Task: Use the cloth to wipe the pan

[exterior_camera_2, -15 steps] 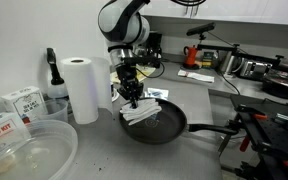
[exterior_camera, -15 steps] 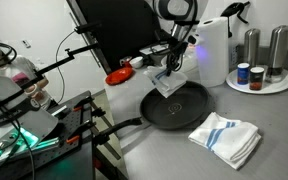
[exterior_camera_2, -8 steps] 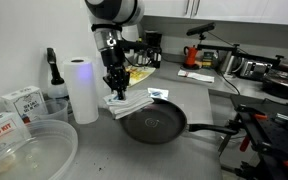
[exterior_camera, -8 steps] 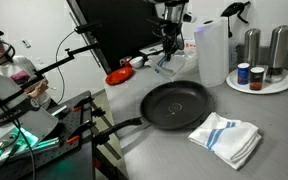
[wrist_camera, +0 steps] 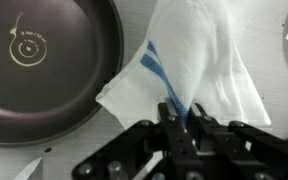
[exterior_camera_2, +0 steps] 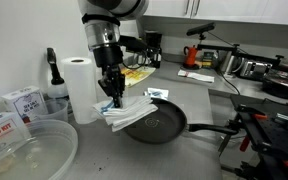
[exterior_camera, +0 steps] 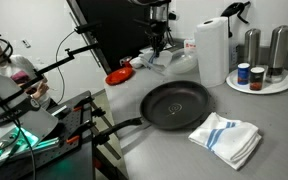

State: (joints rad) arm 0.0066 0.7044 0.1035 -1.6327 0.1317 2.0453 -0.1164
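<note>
Next, I release the white cloth, now lifted just outside the pan's rim, on the grey counter [exterior_camera: 147, 88] between the black pan and red dish.
The black pan [exterior_camera: 177, 105] lies on the grey counter, its long handle pointing to the front left; it also shows in the other exterior view [exterior_camera_2: 160, 123] and at the left of the wrist view [wrist_camera: 44, 70]. My gripper [exterior_camera: 156, 44] [exterior_camera_2: 112, 93] [wrist_camera: 182, 112] is shut on the small white cloth [exterior_camera: 165, 59] [exterior_camera_2: 130, 113] [wrist_camera: 199, 60], which has a thin blue line. The cloth hangs from the fingers, lifted above the counter just outside the pan's rim, between the pan and the red dish [exterior_camera: 119, 76].
A folded white towel with blue stripes [exterior_camera: 227, 137] lies by the pan's near right side. A paper towel roll [exterior_camera: 212, 50] [exterior_camera_2: 79, 86] stands close to the arm. A tray with cans and shakers [exterior_camera: 259, 78] sits at the right. Clear bowls [exterior_camera_2: 29, 150] are nearby.
My gripper has carried the cloth off the pan's inside, up and away past its rim toward the red dish. The pan has not moved.
</note>
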